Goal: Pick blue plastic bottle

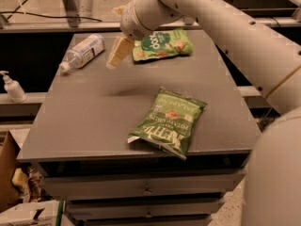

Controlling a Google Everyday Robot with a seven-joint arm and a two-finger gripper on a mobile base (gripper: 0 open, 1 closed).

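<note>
My gripper will reach down to the blue plastic bottle next, near its middle (83, 52) between the white cap and the bottom, and will turn it on the table.
The blue plastic bottle (83, 52) is a clear water bottle with a pale blue-and-white label and a white cap. It lies on its side at the back left corner of the grey table (89, 121), cap pointing to the front left. My gripper (116, 55) hangs above the table just right of the bottle, at the end of the white arm that reaches in from the upper right. It holds nothing.
A green chip bag (169, 122) lies near the table's front right. A second green snack bag (162, 44) lies at the back, right of the gripper. A small white pump-dispenser bottle (12, 87) stands on a ledge to the left, off the table.
</note>
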